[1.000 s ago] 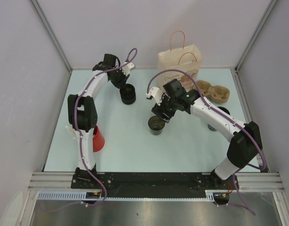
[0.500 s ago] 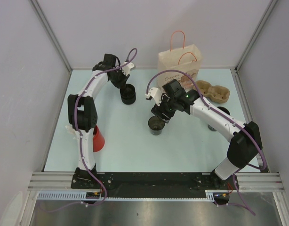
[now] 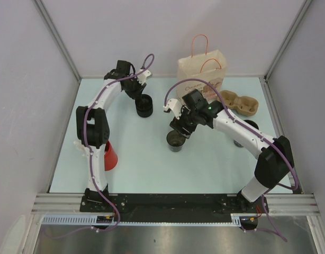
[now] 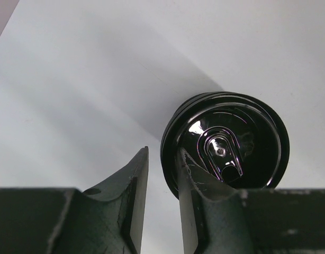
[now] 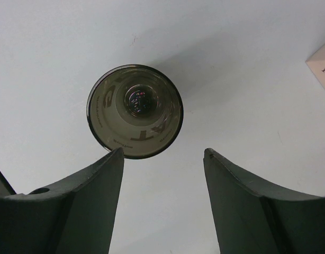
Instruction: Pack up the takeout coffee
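The robot's left gripper will close on the glossy black lid's rim [image 3: 137,99] [image 4: 163,154], with one finger on the inside of the lid and the other on the outside.
A coffee cup with a glossy black lid [image 3: 144,106] [image 4: 224,145] stands at the back left of the table. My left gripper [image 3: 136,92] [image 4: 162,150] hangs over its near edge, jaws a narrow way apart. One finger [image 4: 194,185] lies over the lid, and the other stands clear of the rim with table showing between. An uncovered brown cup [image 3: 175,141] [image 5: 135,111] stands mid-table. My right gripper [image 3: 180,127] [image 5: 163,151] hovers open just above it, with nothing between its fingers. The paper bag [image 3: 202,71] stands at the back, with the cardboard cup carrier [image 3: 240,102] to its right.
A red cup [image 3: 110,156] stands beside the left arm's base. Another dark cup [image 3: 241,141] is partly hidden behind the right arm. A corner of the bag [image 5: 322,66] shows at the right edge of the right wrist view. Walls close the table on three sides.
My left gripper's jaws have parted a little at the lid's rim. The right arm and the cups have hardly moved.
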`<control>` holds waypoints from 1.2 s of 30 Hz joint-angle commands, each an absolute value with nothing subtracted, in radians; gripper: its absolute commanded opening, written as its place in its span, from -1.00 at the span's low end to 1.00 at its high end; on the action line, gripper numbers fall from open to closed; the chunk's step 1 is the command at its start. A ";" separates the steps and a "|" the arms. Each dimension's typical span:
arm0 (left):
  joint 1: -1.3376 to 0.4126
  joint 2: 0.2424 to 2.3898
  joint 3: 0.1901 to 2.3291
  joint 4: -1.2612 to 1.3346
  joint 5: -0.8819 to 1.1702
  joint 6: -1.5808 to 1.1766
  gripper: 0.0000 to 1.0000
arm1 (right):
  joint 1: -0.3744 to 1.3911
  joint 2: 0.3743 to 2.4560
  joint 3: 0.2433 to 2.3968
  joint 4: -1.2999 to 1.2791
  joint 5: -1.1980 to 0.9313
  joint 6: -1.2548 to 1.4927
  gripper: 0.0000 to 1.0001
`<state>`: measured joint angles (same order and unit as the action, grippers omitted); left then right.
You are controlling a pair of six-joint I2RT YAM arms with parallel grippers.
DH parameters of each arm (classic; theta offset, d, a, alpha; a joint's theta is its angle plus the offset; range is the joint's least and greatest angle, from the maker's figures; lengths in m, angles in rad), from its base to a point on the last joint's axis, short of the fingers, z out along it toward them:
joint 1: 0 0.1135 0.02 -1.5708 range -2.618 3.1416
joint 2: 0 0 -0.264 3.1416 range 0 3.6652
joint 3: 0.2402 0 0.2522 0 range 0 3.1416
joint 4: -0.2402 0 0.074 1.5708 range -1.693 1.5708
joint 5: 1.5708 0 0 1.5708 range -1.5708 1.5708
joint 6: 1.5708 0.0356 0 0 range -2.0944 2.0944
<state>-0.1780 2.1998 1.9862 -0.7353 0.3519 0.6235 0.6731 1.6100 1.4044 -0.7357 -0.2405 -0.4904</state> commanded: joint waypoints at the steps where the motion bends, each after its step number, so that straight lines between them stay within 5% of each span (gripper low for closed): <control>1: -0.170 2.161 1.999 -0.698 0.370 0.601 -0.35 | 0.680 1.611 1.401 -0.723 -0.230 -0.500 0.32; 12: -0.170 2.163 1.997 -0.695 0.374 0.601 -0.38 | 0.680 1.611 1.401 -0.726 -0.232 -0.500 0.33; 23: -0.170 2.140 1.986 -0.669 0.374 0.586 -0.71 | 0.680 1.614 1.402 -0.727 -0.232 -0.500 0.33; 36: -0.169 2.123 2.014 -0.713 0.446 0.561 -0.74 | 0.683 1.612 1.402 -0.727 -0.233 -0.500 0.32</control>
